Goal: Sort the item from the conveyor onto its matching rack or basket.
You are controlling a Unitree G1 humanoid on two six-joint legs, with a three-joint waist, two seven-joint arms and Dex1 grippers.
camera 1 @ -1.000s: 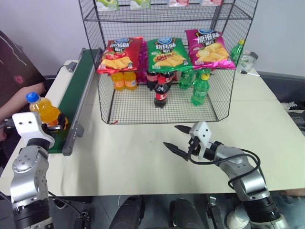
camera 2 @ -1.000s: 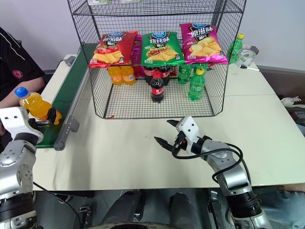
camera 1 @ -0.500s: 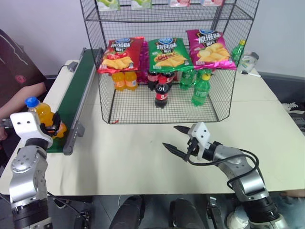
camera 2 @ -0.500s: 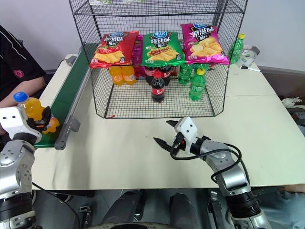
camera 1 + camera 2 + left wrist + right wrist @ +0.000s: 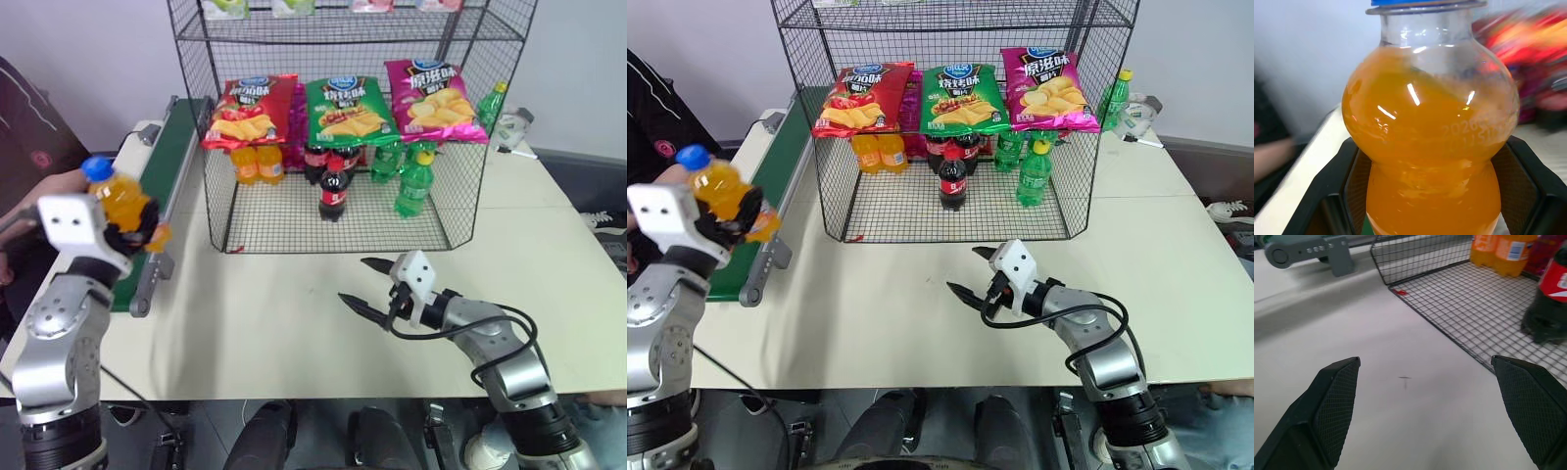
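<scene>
My left gripper is to set the orange soda bottle down on the rack's wire bottom, in front of the orange bottles (image 5: 264,235).
The item, an orange soda bottle (image 5: 124,203) with a blue cap, hangs tilted in the air above the near end of the conveyor (image 5: 163,164). My left gripper (image 5: 138,229) is shut on its lower body. In the left wrist view the bottle (image 5: 1430,142) stands between the two black fingers (image 5: 1334,196). The black wire rack (image 5: 460,211) stands at the table's middle back, to the right of the belt. In front of the rack and low over the tabletop, my right gripper (image 5: 355,280) is open and holds nothing; its wrist view shows its spread fingers (image 5: 1327,406).
Inside the rack stand orange bottles (image 5: 255,164), a cola bottle (image 5: 331,191) and green bottles (image 5: 413,184), with chip bags (image 5: 345,110) hung across the front. A green bottle (image 5: 487,106) stands behind the rack's right side. A person's sleeve (image 5: 29,127) is left of the conveyor.
My left gripper shut on the orange bottle at the belt's near end, then lifted it up and to the right. The right arm has not moved.
</scene>
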